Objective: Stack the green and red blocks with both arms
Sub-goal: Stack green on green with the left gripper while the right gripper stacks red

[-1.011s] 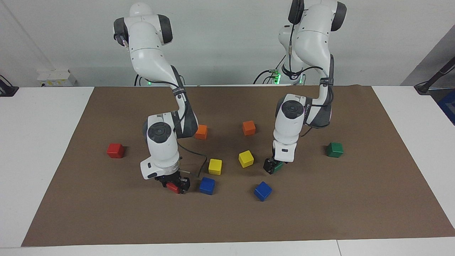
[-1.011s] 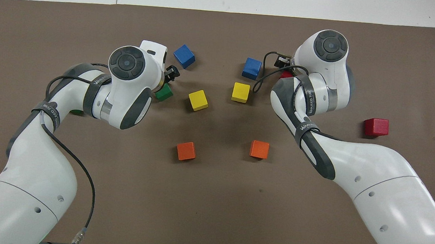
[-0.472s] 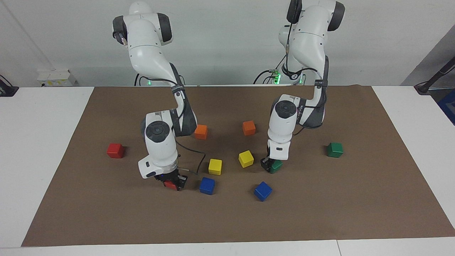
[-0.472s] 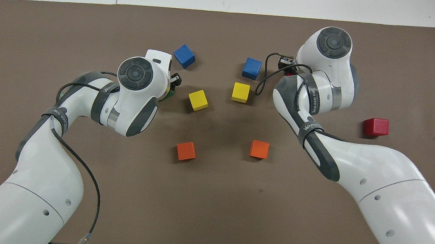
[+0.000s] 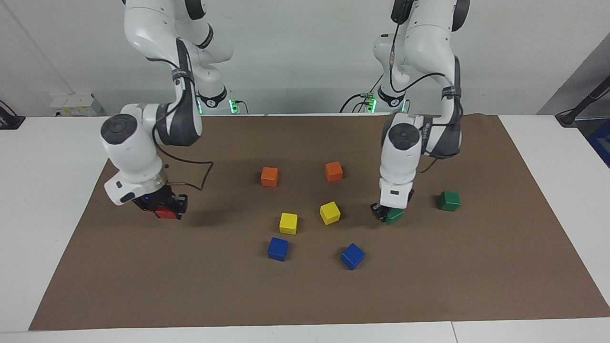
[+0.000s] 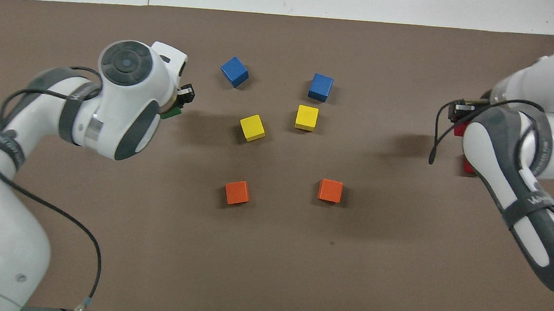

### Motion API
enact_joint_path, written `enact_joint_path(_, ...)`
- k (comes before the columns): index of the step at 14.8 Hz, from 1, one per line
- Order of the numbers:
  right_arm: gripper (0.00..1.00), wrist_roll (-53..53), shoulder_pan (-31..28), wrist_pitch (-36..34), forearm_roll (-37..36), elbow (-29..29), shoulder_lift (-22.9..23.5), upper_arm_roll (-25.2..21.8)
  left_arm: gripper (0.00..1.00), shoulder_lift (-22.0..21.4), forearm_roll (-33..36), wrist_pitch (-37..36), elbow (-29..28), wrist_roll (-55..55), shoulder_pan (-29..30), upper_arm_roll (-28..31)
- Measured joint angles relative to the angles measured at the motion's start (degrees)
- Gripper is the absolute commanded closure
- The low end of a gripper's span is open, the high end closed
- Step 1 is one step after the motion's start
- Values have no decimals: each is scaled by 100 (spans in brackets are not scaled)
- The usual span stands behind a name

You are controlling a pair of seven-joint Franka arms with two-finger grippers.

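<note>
My left gripper is going to let go of the green block, now held low over the mat, on top of the second green block (image 6: 87,130) that lies on the brown mat.
My right gripper (image 5: 164,209) is shut on a red block (image 5: 166,213) and holds it over the mat at the right arm's end of the table. In the overhead view this held red block (image 6: 458,129) sits just above a sliver of the second red block (image 6: 467,166), which the arm mostly covers; the facing view hides that one. My left gripper (image 5: 388,214) is shut on a green block (image 5: 395,216) low over the mat, between a yellow cube and the second green block (image 5: 449,200). The held green block also shows in the overhead view (image 6: 171,113).
On the brown mat (image 5: 305,295) lie two yellow cubes (image 5: 288,223) (image 5: 330,212), two blue cubes (image 5: 278,248) (image 5: 352,256) farther from the robots, and two orange cubes (image 5: 269,176) (image 5: 333,171) nearer to them.
The right gripper has carried its red block from beside the blue cube to over the second red block. The left gripper has moved its green block toward the second green block.
</note>
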Motion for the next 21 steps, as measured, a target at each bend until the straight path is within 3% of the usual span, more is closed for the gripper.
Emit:
enact_joint_path(3,100,-321,-429,373,0,-763,-347,1,100,-597,-336,-523,-224,2287,945,27)
enact_joint_path(7,100,-421,-515,1068,0,-1175,-335,6,100,-644,-924,-356,-447,4794,1852,47)
enact_joint_path(13,100,-422,-515,1201,0,-1276,-287,19,100,-547,-946,425,-1108,5046,1796,-64)
enact_joint_path(14,84,-422,-515,1201,0,-1276,-288,19,100,-547,-946,479,-1175,5074,1794,-69)
enact_joint_path(15,21,-422,-516,1201,0,-1276,-287,19,100,-547,-946,508,-1221,5127,1798,-64)
enact_joint_path(16,0,-422,-520,1201,19,-1277,-287,19,100,-548,-946,523,-1252,5179,1804,-49)
enact_joint_path(21,0,-422,-561,1201,164,-1277,-288,19,100,-548,-946,552,-1272,5311,1818,-5)
